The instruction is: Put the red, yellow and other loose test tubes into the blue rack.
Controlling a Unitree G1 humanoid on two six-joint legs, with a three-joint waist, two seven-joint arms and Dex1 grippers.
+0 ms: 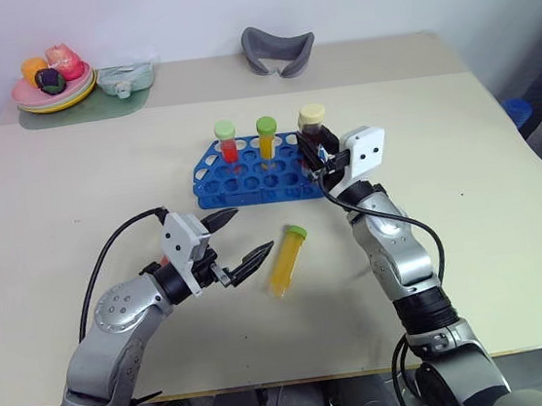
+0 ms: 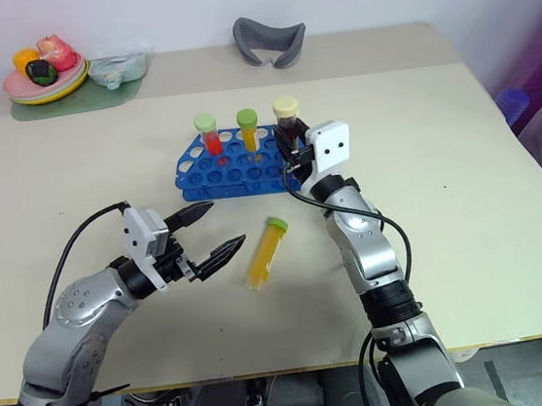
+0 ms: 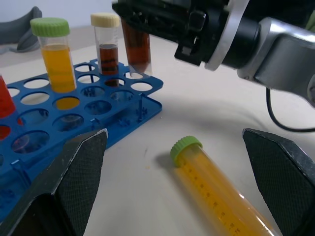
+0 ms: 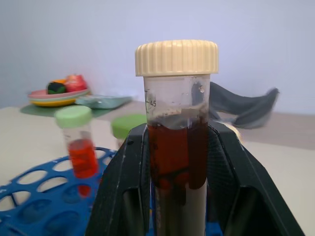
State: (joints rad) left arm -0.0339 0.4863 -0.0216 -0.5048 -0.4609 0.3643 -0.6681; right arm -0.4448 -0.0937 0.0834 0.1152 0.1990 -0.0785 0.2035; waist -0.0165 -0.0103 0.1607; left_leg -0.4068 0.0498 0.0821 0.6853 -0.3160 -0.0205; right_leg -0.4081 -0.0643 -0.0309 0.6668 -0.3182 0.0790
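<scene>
Next, I let go of the brown tube with my right gripper in the blue rack's front end hole (image 1: 311, 178), before the other cream-capped tube.
The blue rack (image 1: 249, 178) stands mid-table. In it stand a red tube (image 1: 227, 141) with a pale green cap and a yellow-orange tube (image 1: 267, 138) with a green cap. At its right end my right gripper (image 1: 320, 155) is shut on a dark brown test tube (image 4: 173, 147) with a cream cap, held upright, its lower end (image 3: 137, 54) just over the end holes. In the left wrist view another cream-capped brown tube (image 3: 108, 51) stands in the rack beside it. A loose yellow tube (image 1: 286, 260) lies on the table, just ahead of my open left gripper (image 1: 253, 231).
A plate of toy food (image 1: 52, 86) and a pale green dish (image 1: 126, 79) sit on a green mat at the far left corner. A grey curved object (image 1: 278, 49) lies at the back. Bare table (image 1: 485, 188) spreads on both sides of the rack.
</scene>
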